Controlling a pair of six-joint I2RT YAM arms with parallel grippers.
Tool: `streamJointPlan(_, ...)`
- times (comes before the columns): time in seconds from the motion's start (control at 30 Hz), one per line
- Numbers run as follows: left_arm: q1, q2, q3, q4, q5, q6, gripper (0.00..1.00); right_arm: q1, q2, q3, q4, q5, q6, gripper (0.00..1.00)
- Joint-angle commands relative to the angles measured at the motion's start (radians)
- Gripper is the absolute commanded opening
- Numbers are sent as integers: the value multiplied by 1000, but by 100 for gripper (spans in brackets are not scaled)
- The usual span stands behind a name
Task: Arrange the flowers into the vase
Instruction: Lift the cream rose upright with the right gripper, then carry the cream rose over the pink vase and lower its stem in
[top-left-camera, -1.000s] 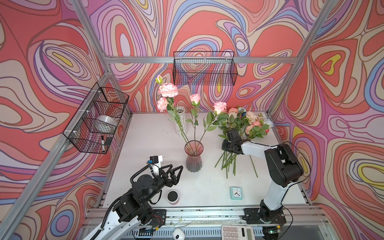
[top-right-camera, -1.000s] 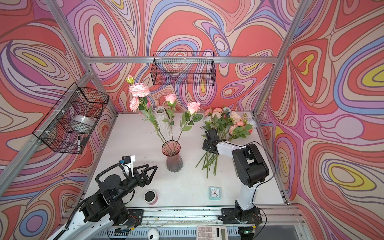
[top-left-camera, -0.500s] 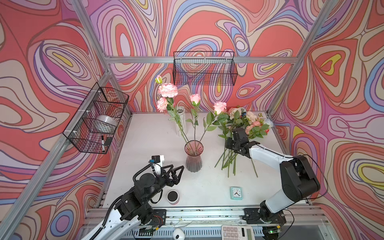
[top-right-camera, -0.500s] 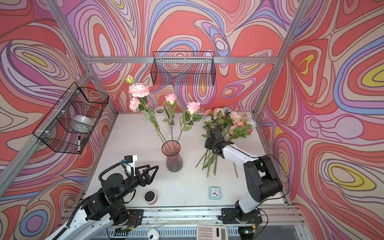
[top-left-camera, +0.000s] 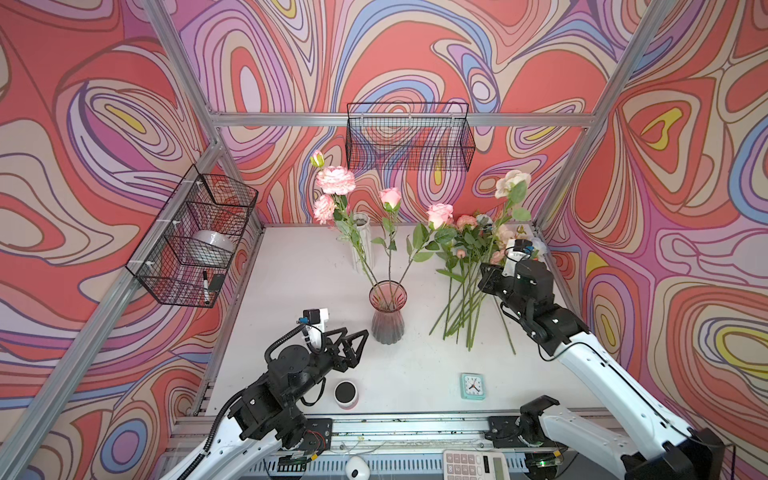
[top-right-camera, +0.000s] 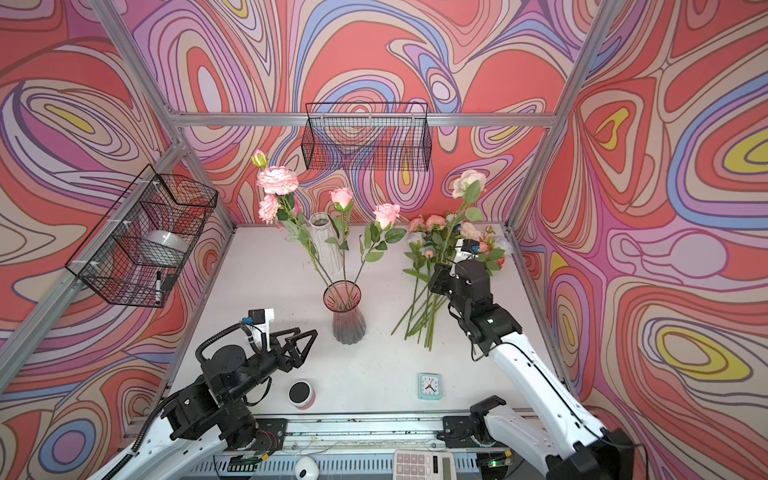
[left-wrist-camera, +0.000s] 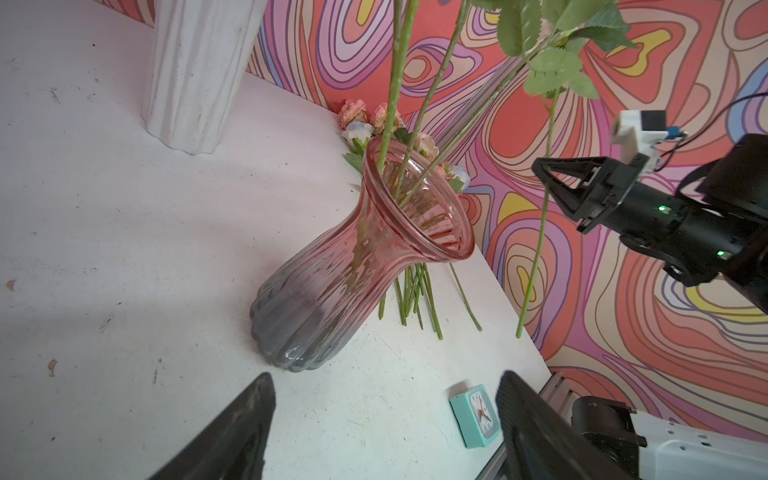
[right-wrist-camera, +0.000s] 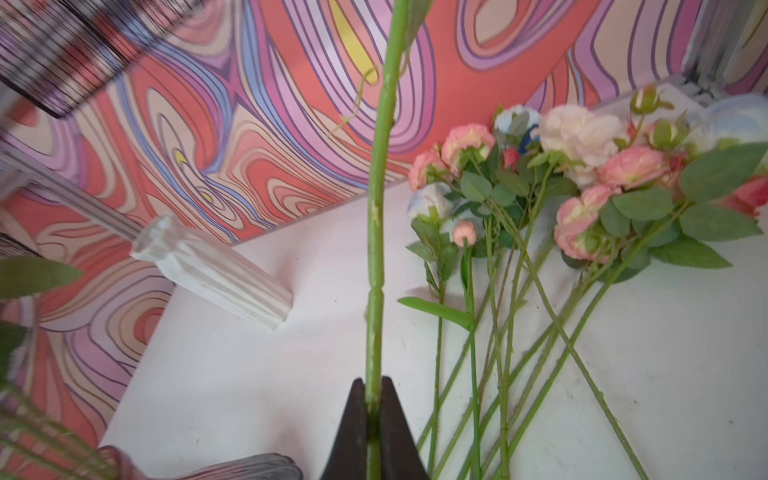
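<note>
The cream-headed flower, now held nearly upright above the pile, will be let go by my right gripper in the opening of the pink glass vase (top-left-camera: 389, 293) (right-wrist-camera: 102, 468), among the pink-headed flowers.
The pink glass vase (top-left-camera: 387, 311) (top-right-camera: 344, 311) (left-wrist-camera: 365, 257) stands mid-table with three pink-headed flowers (top-left-camera: 390, 195) in it. More flowers (top-left-camera: 469, 257) (right-wrist-camera: 540, 199) lie in a pile on the table to its right. My right gripper (top-left-camera: 486, 277) (top-right-camera: 436, 279) (right-wrist-camera: 373, 380) is shut on the green stem (right-wrist-camera: 376, 249) of a cream-headed flower (top-left-camera: 512, 183) (top-right-camera: 468, 183). It holds that flower nearly upright above the pile, and the stem's lower end hangs free (left-wrist-camera: 536, 249). My left gripper (top-left-camera: 356, 332) (top-right-camera: 306, 332) (left-wrist-camera: 384, 378) is open and empty, low and just left of the vase.
A white ribbed vase (top-left-camera: 360, 241) stands behind the pink one. A teal clock (top-left-camera: 472, 385) and a pink cup with a black top (top-left-camera: 345, 394) sit near the front edge. Wire baskets (top-left-camera: 409, 137) hang on the back and left walls. A calculator (top-left-camera: 473, 465) lies below the front rail.
My right gripper has risen from the pile with the cream-headed flower, whose head now stands high above the others. The left arm has edged slightly toward the vase.
</note>
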Motion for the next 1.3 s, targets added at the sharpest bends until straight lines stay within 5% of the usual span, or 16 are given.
streamJointPlan(0.0, -7, 7, 32, 34, 5, 5, 85, 0, -78, 48, -10, -62, -52, 0)
streamJointPlan(0.27, -7, 21, 33, 46, 5, 9, 86, 9, -64, 258, 62, -351, -53, 0)
streamJointPlan(0.37, -8, 21, 34, 46, 5, 9, 85, 74, -15, 319, 124, -378, -35, 0)
streamJointPlan(0.6, -6, 15, 42, 34, -2, 12, 85, 482, 183, 458, 229, -129, -229, 0)
streamJointPlan(0.73, -6, 2, 47, 20, -8, 15, 85, 580, 271, 441, 429, -20, -299, 0)
streamJointPlan(0.9, -7, -14, 54, 1, -13, 18, 86, 614, 377, 429, 606, 91, -409, 0)
streamJointPlan(1.27, -7, -31, 52, -9, -20, 19, 86, 616, 557, 438, 724, 138, -472, 0)
